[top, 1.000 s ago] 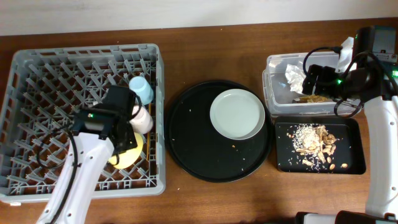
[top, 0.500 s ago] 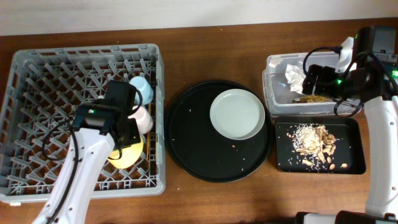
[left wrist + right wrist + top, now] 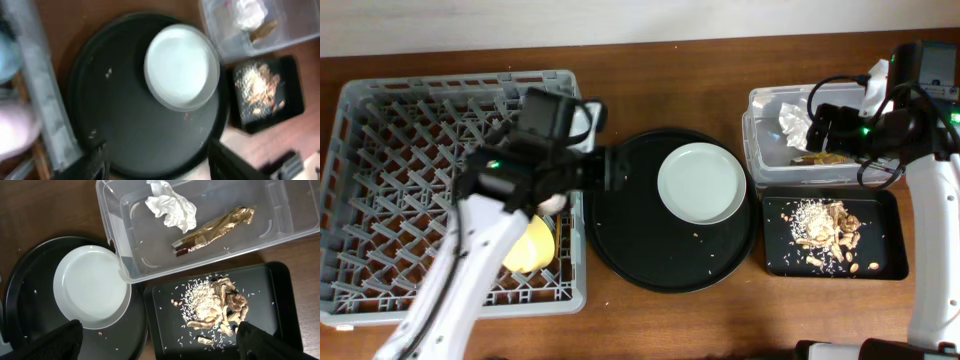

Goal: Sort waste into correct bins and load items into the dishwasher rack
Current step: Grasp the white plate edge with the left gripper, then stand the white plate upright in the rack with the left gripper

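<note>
I need to next move my left gripper to the pale plate's rim (image 3: 661, 177) (image 3: 146, 68), on the side that faces the grey dishwasher rack, and close it there.
The grey dishwasher rack (image 3: 450, 85) holds the yellow bowl (image 3: 530, 247) and the pink cup (image 3: 556, 204) near its right wall. The light-blue cup (image 3: 5, 55) shows only at the left edge of the left wrist view. My left gripper (image 3: 611, 170) (image 3: 160, 165) hangs open and empty over the left rim of the round black tray. The pale plate (image 3: 700, 184) (image 3: 181, 66) lies on that tray. My right gripper (image 3: 162, 345) is open above the bins, holding nothing. The tissue (image 3: 170, 204) and wrapper (image 3: 215, 229) lie in the clear tub (image 3: 760, 150). Food scraps (image 3: 212, 305) cover the small black tray (image 3: 880, 205). Chopsticks lie along the rack's right wall.
The large round black tray (image 3: 630, 240) sits between the rack and the bins, with a few crumbs on it. The clear tub and the small black tray stand close together at the right. Bare wooden table (image 3: 670, 320) runs along the front.
My left arm has swung right from over the yellow bowl in the rack to the round tray's left rim, and its jaws have opened. The right arm has not moved.
</note>
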You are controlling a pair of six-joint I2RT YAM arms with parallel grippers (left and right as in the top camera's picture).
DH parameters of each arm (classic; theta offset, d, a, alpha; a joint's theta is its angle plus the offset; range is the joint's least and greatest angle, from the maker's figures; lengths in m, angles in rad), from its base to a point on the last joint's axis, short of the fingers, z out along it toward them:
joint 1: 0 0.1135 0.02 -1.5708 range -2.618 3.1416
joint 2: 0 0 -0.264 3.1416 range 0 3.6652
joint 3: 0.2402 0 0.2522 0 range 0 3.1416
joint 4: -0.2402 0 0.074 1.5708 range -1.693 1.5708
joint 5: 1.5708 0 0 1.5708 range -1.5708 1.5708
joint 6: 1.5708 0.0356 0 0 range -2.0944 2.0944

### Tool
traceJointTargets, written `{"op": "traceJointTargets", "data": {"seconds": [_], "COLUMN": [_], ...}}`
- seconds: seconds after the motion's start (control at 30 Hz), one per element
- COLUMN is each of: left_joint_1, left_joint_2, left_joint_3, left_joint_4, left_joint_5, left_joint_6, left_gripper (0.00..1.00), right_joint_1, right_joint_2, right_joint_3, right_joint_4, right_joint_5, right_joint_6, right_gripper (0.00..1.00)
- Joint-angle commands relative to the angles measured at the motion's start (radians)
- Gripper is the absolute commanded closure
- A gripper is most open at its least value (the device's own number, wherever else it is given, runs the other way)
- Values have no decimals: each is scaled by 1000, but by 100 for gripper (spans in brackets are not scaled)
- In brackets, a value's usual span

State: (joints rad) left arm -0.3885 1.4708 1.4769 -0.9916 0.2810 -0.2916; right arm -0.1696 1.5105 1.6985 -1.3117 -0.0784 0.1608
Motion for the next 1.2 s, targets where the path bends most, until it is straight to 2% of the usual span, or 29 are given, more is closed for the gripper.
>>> {"op": "traceJointTargets", "data": {"seconds": [0.0,0.1,0.2,0.27,0.4,0.43,0.5,0.57,0.6,0.63,0.7,0.73,0.77,0.83,0.87,0.9,1.0,1.07,1.17], "left_joint_1": [-150,-280,-281,-281,-292,-293,-294,-293,-291,-286,-263,-255,-253,-245,-204,-105,122,220,237], "left_joint_2": [208,465,610,628,669,682,682,682,682,677,561,472,351,153,84,67,98,155,254], "left_joint_3": [24,24,24,24,13,12,12,12,12,15,90,139,179,182,182,182,171,171,171], "left_joint_4": [195,378,485,475,438,437,438,438,438,436,317,231,140,61,56,56,65,78,90], "left_joint_5": [-23,-259,-298,-383,-383,-381,-376,-377,-381,-388,-605,-753,-974,-1388,-1481,-1482,-1481,-1476,-1438], "left_joint_6": [-53,-137,-169,-172,-172,-172,-171,-171,-171,-149,-106,-103,-103,-81,56,187,214,223,240], "left_gripper": [42,43,46,46,48,55,80,91,100,100,100,100,100,100,100,100,100,100,100], "right_joint_1": [-1,-1,-1,-1,-1,-1,-1,-1,-1,-1,-1,-1,-1,-1,-1,-1,-1,-1,-1], "right_joint_2": [2,2,2,2,2,2,2,2,2,2,2,2,2,2,2,2,2,2,2], "right_joint_3": [4,4,4,4,4,4,4,4,4,4,4,4,4,4,4,4,4,4,4], "right_joint_4": [2,2,2,2,2,2,2,2,2,2,2,2,2,2,2,2,2,2,2], "right_joint_5": [5,5,5,5,5,5,5,5,5,5,5,5,5,5,5,5,5,5,5], "right_joint_6": [5,5,5,5,5,5,5,5,5,5,5,5,5,5,5,5,5,5,5], "right_gripper": [1,1,1,1,1,1,2,1,1,1,1,1,1,1,1,1,1,1,1]}}
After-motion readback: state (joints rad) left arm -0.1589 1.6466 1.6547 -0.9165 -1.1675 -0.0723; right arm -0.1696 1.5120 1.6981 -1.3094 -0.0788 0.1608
